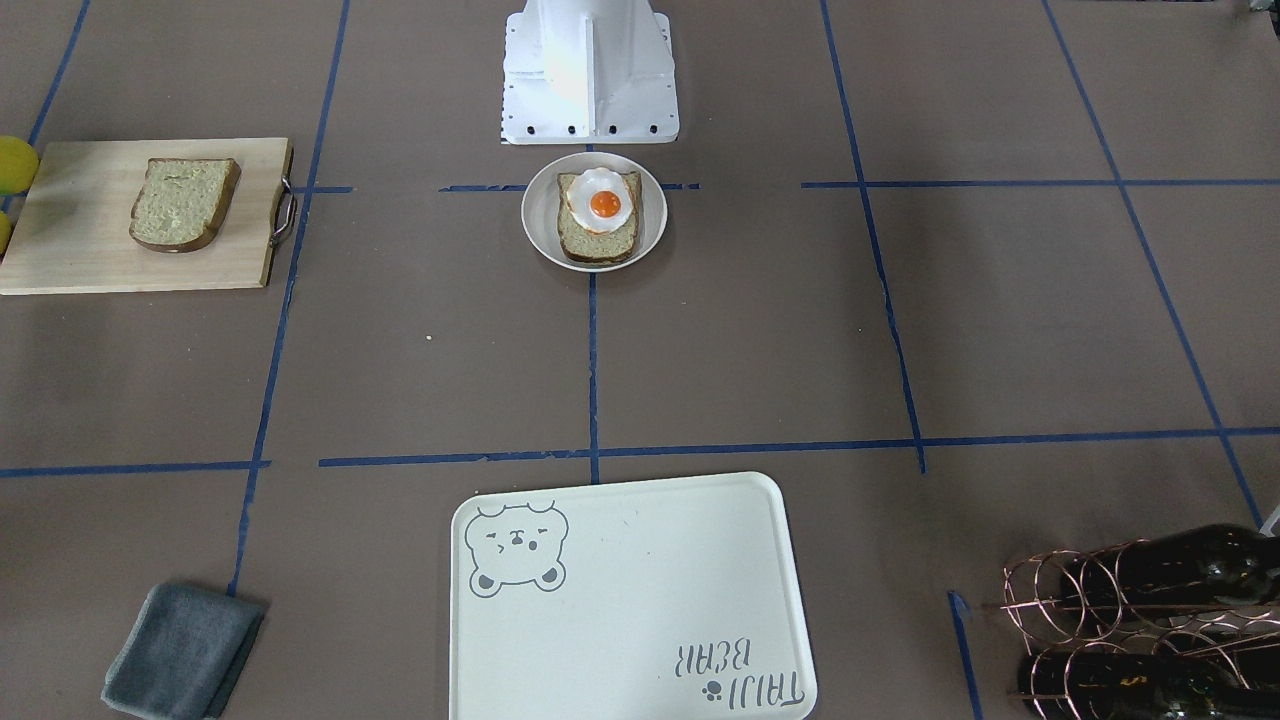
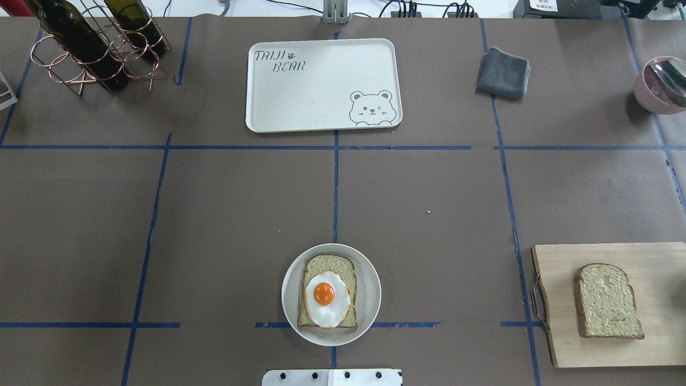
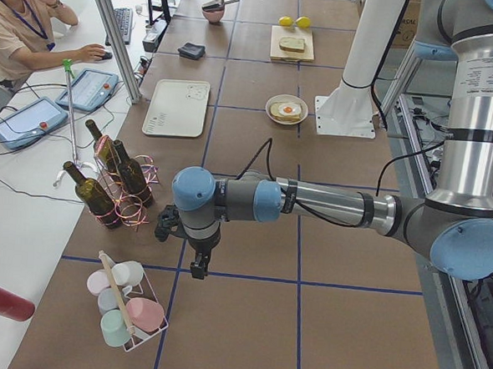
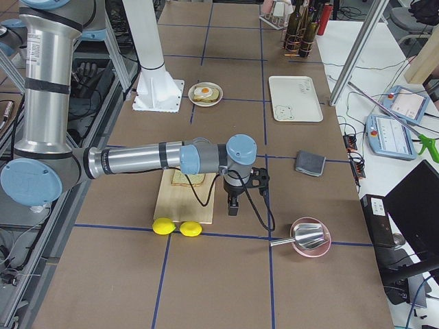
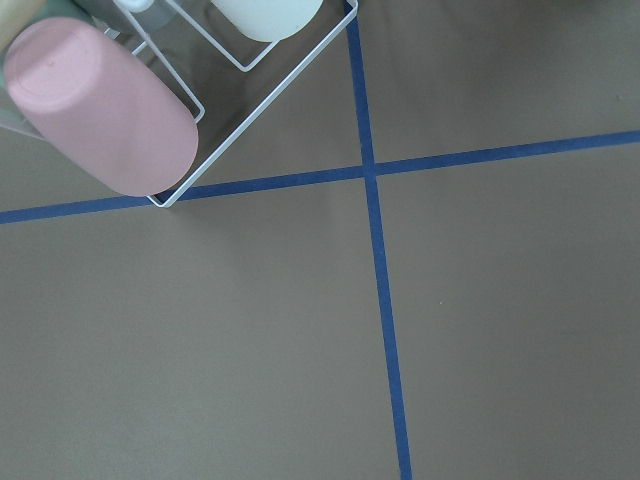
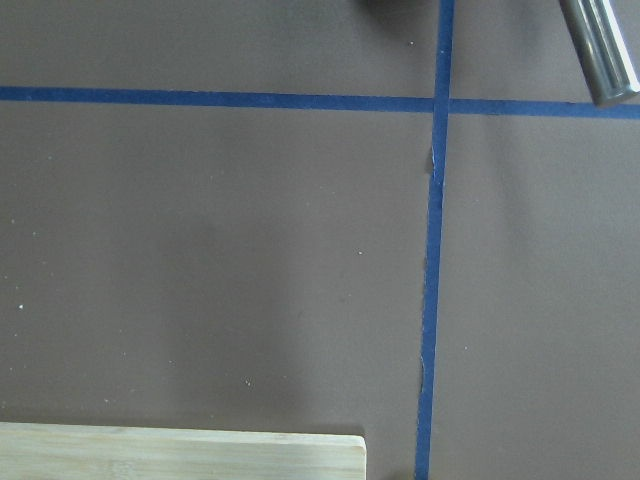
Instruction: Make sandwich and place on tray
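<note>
The robot's right gripper will close on the lemon-side edge (image 1: 137,205) of the bread slice that lies on the wooden cutting board.
A small round white plate (image 2: 370,289) near the robot base holds one bread slice (image 2: 330,265) with a fried egg (image 2: 326,298) on top; it also shows in the front view (image 1: 594,211). A second bread slice (image 2: 608,301) lies on the wooden cutting board (image 2: 648,257) at the right. The cream tray (image 2: 321,86) with the bear drawing lies bare at the far side. My left gripper (image 3: 198,269) hangs over the table by the cup rack. My right gripper (image 4: 232,208) hangs beside the board. I cannot tell whether either is open or shut.
A wire rack with dark wine bottles (image 2: 91,45) stands far left. A grey cloth (image 2: 502,73) and a pink bowl with a spoon (image 2: 662,86) are far right. Two lemons (image 4: 176,227) lie by the board. A cup rack (image 3: 126,311) and an operator (image 3: 22,29) show at the left end.
</note>
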`<state>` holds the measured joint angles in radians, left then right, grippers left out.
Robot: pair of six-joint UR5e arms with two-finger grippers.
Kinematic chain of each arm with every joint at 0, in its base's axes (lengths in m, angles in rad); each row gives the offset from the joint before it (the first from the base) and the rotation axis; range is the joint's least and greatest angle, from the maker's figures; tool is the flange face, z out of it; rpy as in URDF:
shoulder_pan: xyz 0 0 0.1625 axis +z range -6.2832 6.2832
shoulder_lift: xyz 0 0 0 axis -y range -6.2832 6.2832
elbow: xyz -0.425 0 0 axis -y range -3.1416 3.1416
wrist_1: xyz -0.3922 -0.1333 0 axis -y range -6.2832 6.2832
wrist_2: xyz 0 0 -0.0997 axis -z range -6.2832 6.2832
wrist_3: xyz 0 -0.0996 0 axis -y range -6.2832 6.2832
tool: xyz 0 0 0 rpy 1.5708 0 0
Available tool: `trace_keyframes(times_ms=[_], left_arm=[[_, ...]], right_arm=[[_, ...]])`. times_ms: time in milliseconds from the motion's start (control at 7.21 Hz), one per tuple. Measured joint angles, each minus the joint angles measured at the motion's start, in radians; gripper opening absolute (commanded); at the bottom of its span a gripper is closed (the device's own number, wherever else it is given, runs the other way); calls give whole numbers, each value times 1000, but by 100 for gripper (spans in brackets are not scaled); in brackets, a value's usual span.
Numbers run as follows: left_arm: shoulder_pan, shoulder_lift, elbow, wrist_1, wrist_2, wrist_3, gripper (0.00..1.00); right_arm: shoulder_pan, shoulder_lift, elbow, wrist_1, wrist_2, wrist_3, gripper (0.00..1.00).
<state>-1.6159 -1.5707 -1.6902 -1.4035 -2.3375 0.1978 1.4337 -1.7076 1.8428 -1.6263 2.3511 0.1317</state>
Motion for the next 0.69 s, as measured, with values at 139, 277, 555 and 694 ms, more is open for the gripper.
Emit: trace_keyframes(times_ms=[139,277,555,694], left_arm=[[0,2,-8,-2,-1,4,100],[-1,7,-23,-6,-1,11,100],[-2,12,-47,-6,-3,14,100],[-2,12,-47,-5,-3,12,100]], right_arm=[[0,0,1,0,1,0,100],[1,0,2,0,1,0,100],[0,0,5,0,3,0,100],[-1,0,3,0,21,1,100]])
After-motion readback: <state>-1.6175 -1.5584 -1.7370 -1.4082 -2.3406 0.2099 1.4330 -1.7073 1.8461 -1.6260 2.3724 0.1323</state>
